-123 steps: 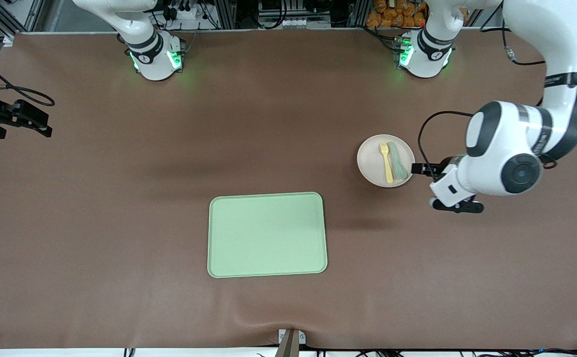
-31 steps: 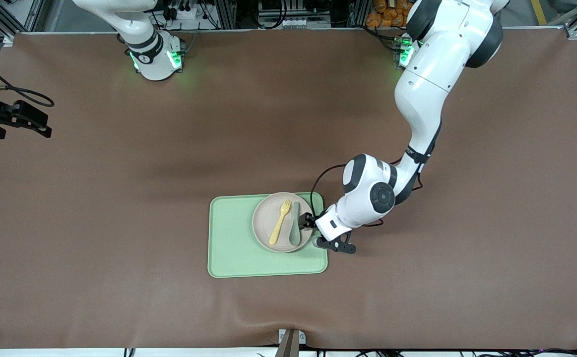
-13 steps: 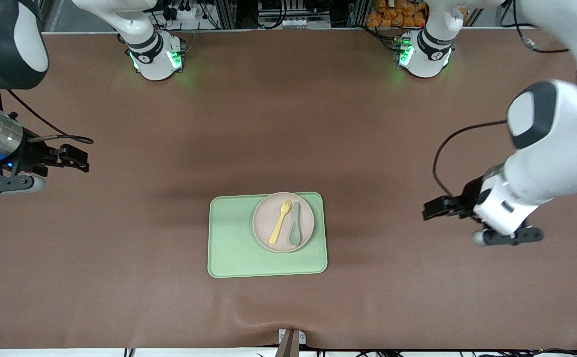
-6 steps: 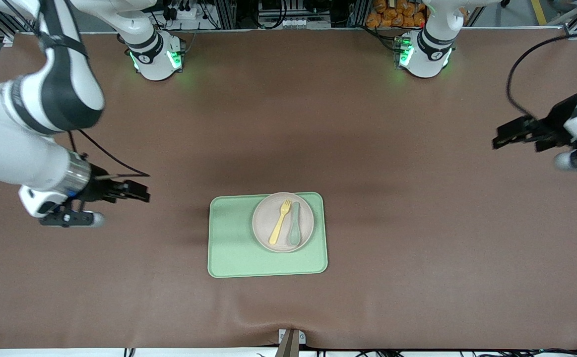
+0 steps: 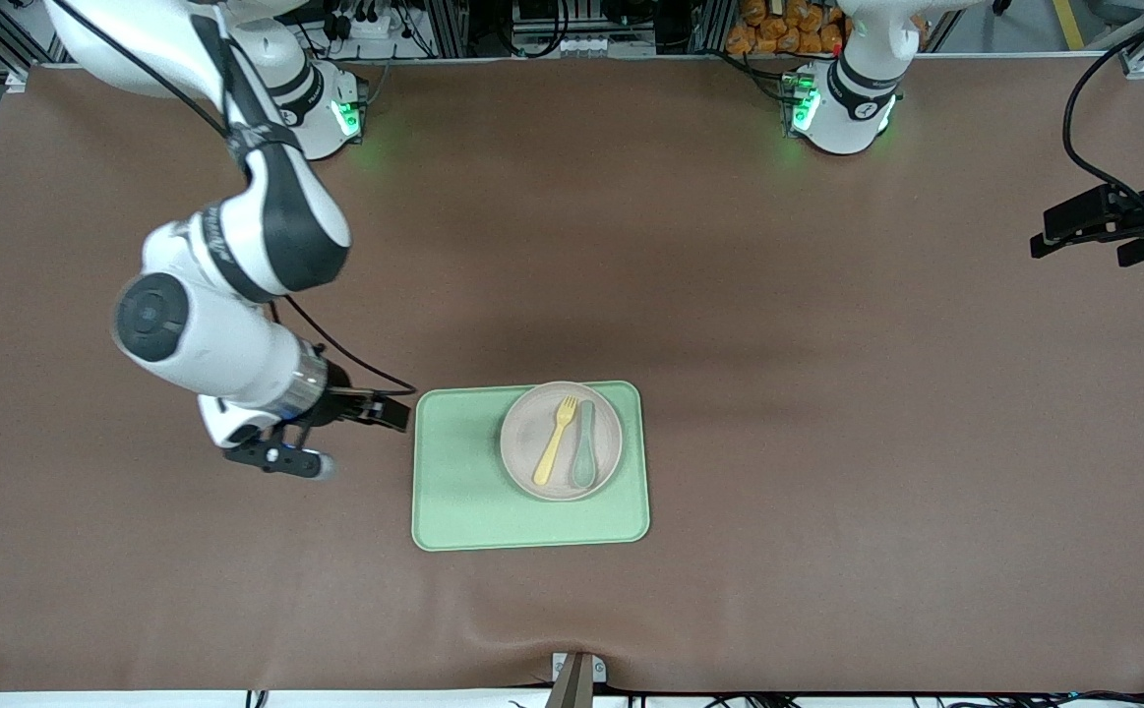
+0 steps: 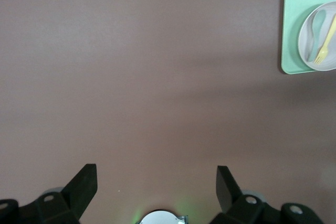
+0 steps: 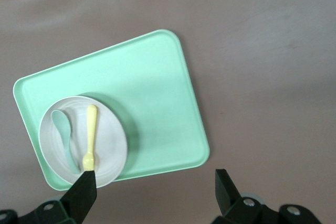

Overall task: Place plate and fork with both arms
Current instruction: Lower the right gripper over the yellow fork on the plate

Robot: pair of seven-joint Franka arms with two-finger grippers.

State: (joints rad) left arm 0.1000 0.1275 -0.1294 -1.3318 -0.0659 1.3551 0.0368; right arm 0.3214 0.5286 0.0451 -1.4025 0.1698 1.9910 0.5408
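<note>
The robot's right gripper should next move to the yellow fork's narrow neck (image 5: 559, 429) (image 7: 90, 149), where the fork's handle joins its head, and close there.
The off-white plate (image 5: 524, 433) rests on the light-green tray (image 5: 458, 472), at the tray's corner toward the left arm's end. The yellow fork (image 5: 556, 440) lies on the plate beside a grey-green spoon (image 5: 584, 444). My right gripper (image 5: 399, 413) hangs open and empty just off the tray's edge at the right arm's end. Its wrist view shows the tray (image 7: 157, 93), plate (image 7: 107, 135) and fork (image 7: 91, 135) ahead of the right gripper (image 7: 155, 187). My left gripper (image 5: 1044, 234) is open and empty over the table's left-arm end; its wrist view has the tray (image 6: 294, 19) far off.
Brown cloth (image 5: 827, 442) covers the table, with a wrinkle and a metal clamp (image 5: 576, 674) at the edge nearest the front camera. The two green-lit bases (image 5: 316, 118) stand along the edge farthest from it.
The right arm has swung in from its end of the table to the tray's edge. The left arm has drawn away to its own end. Plate, fork and spoon have moved from the bare table onto the tray.
</note>
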